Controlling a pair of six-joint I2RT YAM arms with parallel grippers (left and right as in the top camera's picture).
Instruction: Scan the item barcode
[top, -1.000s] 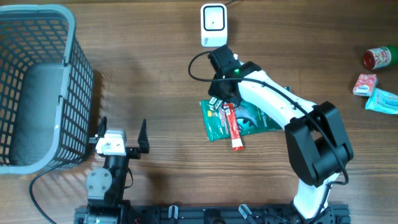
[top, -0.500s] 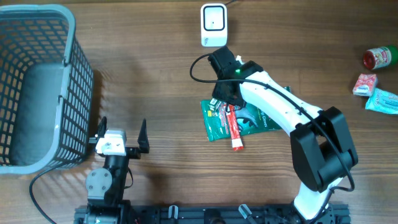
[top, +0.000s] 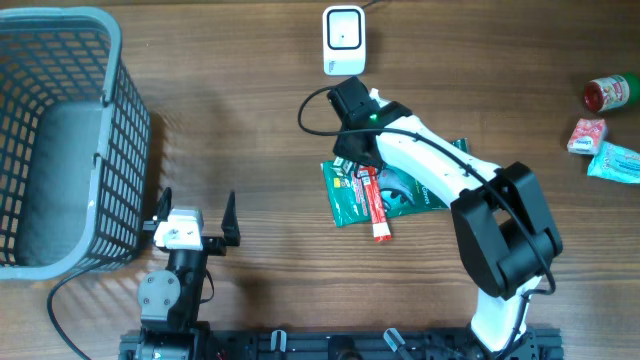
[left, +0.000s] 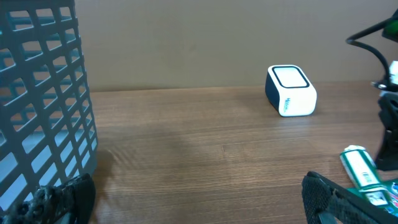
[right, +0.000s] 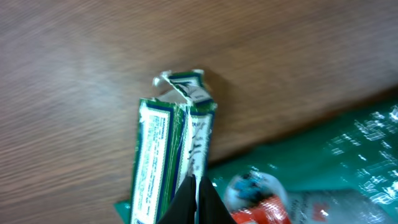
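Observation:
My right gripper's closed fingers are resting on the box's edge, so I will open them and close around the box's sides (right: 166, 158) before lifting it to the scanner.
A green pouch (top: 400, 190) lies mid-table with a red tube (top: 377, 208) and a narrow green-and-white box (top: 347, 183) on it. The white scanner (top: 343, 38) stands at the far edge and shows in the left wrist view as the scanner (left: 290, 91). My right gripper (top: 357, 160) hangs over the box's far end. In the right wrist view that gripper (right: 198, 186) is shut, its tips against the box (right: 163, 149), beside the pouch (right: 336, 162) and the tube (right: 264, 210). My left gripper (top: 195, 215) stands open near the front edge, nothing in it (left: 196, 202).
A grey mesh basket (top: 60, 60) fills the far left and shows as the basket (left: 43, 112) at the left of the left wrist view. A red can (top: 610, 92), a pink packet (top: 587, 135) and a light-blue packet (top: 615, 160) lie at the far right.
The right wrist has shifted slightly left and the right arm's elbow has swung a little left. The items and the left arm have not moved.

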